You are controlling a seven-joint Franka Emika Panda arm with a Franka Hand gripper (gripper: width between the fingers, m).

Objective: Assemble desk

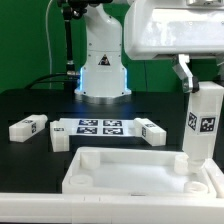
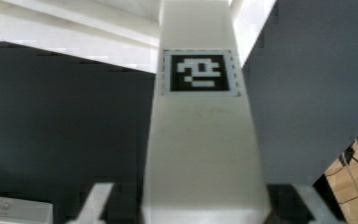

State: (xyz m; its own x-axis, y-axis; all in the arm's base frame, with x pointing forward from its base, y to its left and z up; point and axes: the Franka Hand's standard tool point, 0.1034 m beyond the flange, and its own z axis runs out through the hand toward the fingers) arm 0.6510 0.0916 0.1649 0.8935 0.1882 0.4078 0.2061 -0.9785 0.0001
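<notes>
My gripper needs to release the white leg so that it stands upright in the desk top's near corner socket [image 1: 202,187], which is directly beneath the leg.
The white rimmed desk top [image 1: 120,170] lies in the foreground of the exterior view. My gripper [image 1: 188,84] is shut on a white tagged block leg [image 1: 202,125] and holds it upright over the top's near corner on the exterior view's right, its lower end in the air. In the wrist view the leg [image 2: 206,120] fills the middle between my fingers [image 2: 101,205], with the desk top's rim [image 2: 87,25] beyond it. Three more legs lie on the table: one [image 1: 28,127] at the exterior view's left, one [image 1: 59,136] beside it, one [image 1: 152,131] right of centre.
The marker board [image 1: 100,126] lies flat behind the desk top. The robot base [image 1: 103,65] stands at the back centre. A wooden surface [image 2: 357,165] shows at the edge of the wrist view.
</notes>
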